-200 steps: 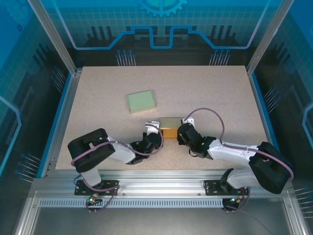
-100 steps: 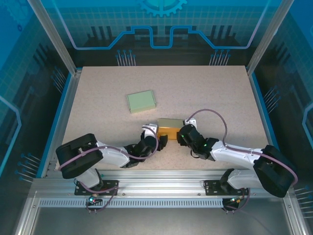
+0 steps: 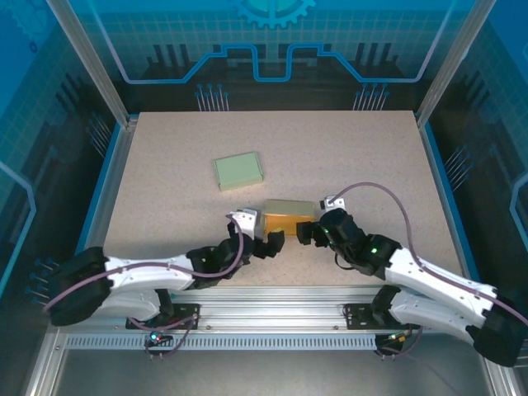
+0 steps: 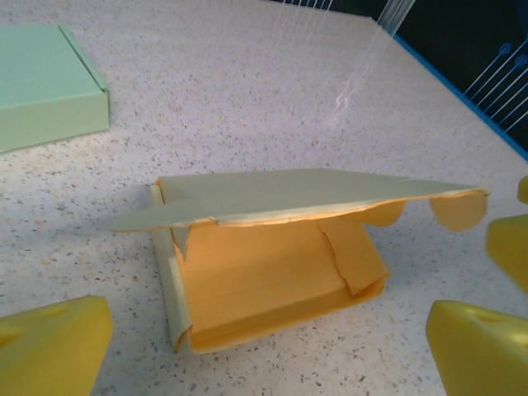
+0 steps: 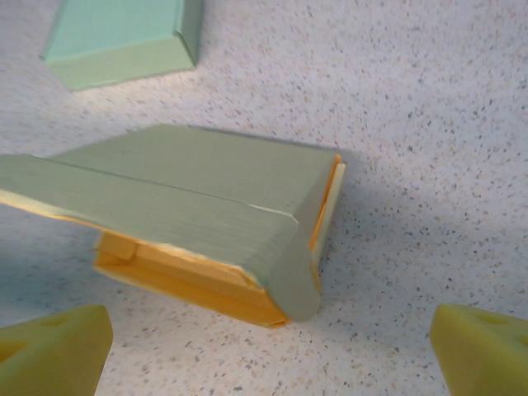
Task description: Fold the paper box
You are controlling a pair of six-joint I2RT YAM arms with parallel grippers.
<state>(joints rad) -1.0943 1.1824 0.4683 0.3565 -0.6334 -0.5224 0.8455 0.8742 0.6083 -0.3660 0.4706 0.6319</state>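
Note:
I will move my left gripper away from the front and pinch the paper box's short side (image 4: 171,285), because the lid's front flap sticks out past the paper box's open front.
The paper box (image 3: 289,216) lies near the table's front middle, green outside and orange inside. In the left wrist view its lid (image 4: 297,194) hangs half raised over the open orange interior (image 4: 256,276), with a side flap (image 4: 355,256) leaning inward. The right wrist view has the green lid (image 5: 190,186) sloping over the box's right end. My left gripper (image 3: 268,245) (image 4: 264,355) is open just short of the box's front left, touching nothing. My right gripper (image 3: 310,233) (image 5: 268,355) is open close to the right end, also empty.
A closed pale green box (image 3: 239,170) (image 4: 45,87) (image 5: 124,37) sits behind and to the left. The right gripper's yellow fingers (image 4: 507,247) show at the left wrist view's right edge. Blue rails border the speckled table (image 3: 371,157).
Both arms have risen higher and stretched out along the table. The grippers have eased back slightly from the box, which stays in about the same place.

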